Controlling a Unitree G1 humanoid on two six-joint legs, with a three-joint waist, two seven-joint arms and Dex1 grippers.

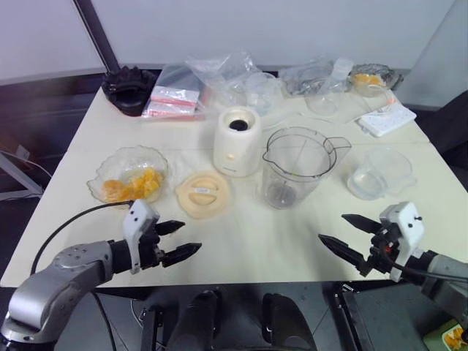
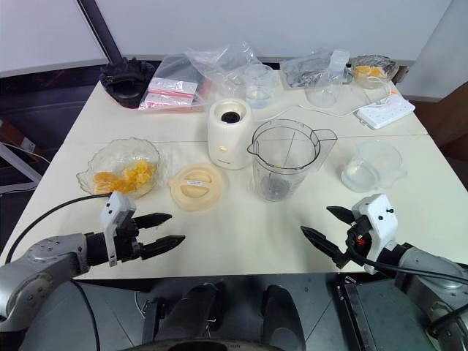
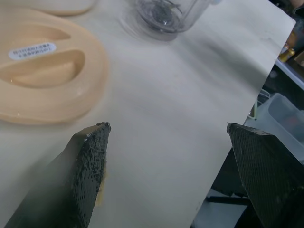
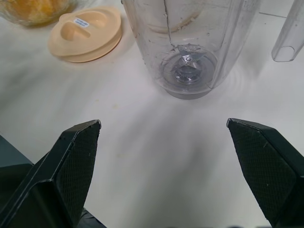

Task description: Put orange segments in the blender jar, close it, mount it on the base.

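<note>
The robot's left gripper needs to next close on the orange segments in the clear glass bowl's side (image 1: 151,178) nearest the cream lid.
Orange segments (image 1: 132,185) lie in a clear glass bowl (image 1: 110,170) at the table's left. The blender jar (image 1: 296,167) stands upright and empty in the middle, its metal blade (image 4: 187,66) visible at the bottom. Just left of it is the cream base (image 1: 237,140) with its dark top socket. A flat cream lid (image 1: 202,194) rests in front of the base. My left gripper (image 1: 178,240) hovers open near the front edge, below the bowl. My right gripper (image 1: 349,237) hovers open at the front right, pointing toward the jar. Nothing is between either pair of fingers.
A small clear bowl (image 1: 376,172) sits right of the jar. Along the back are a black glove (image 1: 130,90), plastic bags (image 1: 175,99), clear cups (image 1: 260,91), another bowl of orange pieces (image 1: 369,79) and a white power strip (image 1: 387,118).
</note>
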